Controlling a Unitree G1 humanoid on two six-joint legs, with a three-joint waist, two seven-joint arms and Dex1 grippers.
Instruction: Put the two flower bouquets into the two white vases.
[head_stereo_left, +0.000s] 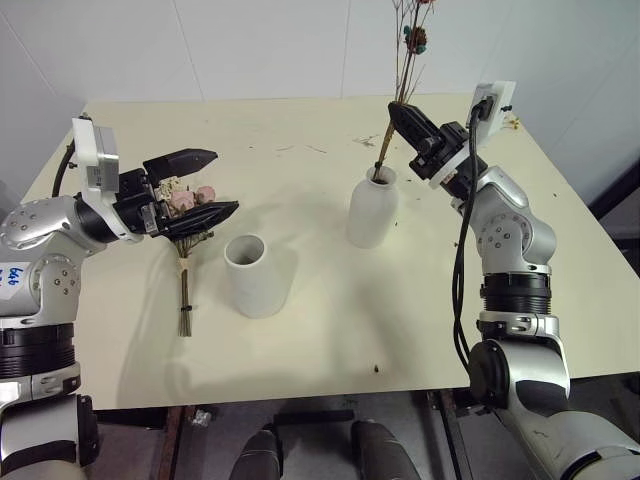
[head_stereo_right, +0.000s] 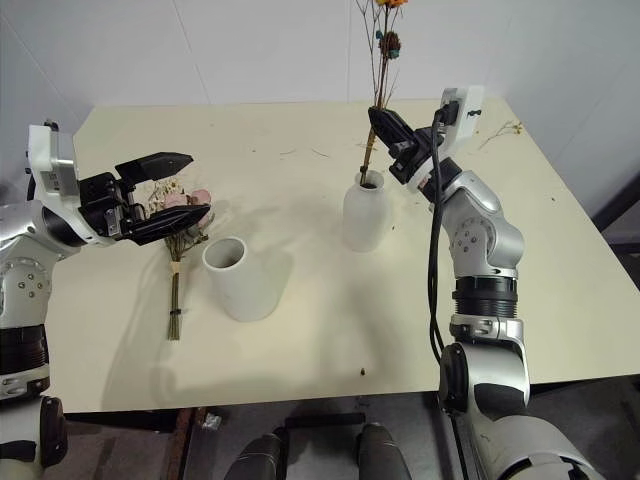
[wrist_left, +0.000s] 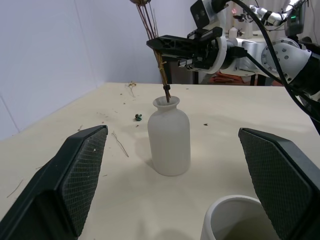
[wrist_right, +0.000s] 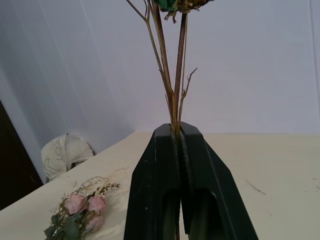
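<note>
My right gripper should release the thin-stemmed spray in the narrow neck of the bottle-shaped white vase (head_stereo_left: 379, 179), letting it go there.
My right gripper (head_stereo_left: 397, 112) is shut on the stems of the thin-stemmed spray (head_stereo_left: 405, 60), which stands upright. The stem ends reach down into the narrow neck of the bottle-shaped white vase (head_stereo_left: 373, 208). The wide-mouthed white vase (head_stereo_left: 255, 275) stands empty to its left, nearer the front edge. The bouquet of pink roses (head_stereo_left: 190, 200) lies flat on the table left of that vase, its tied stems (head_stereo_left: 184, 300) pointing toward me. My left gripper (head_stereo_left: 226, 181) hangs open just above the rose heads with nothing between its fingers (wrist_left: 75, 175).
The cream table (head_stereo_left: 330, 340) carries a small loose dried sprig (head_stereo_right: 500, 128) at its back right corner and scattered bits (wrist_left: 138, 118) behind the bottle vase. A white wall runs close behind the far edge.
</note>
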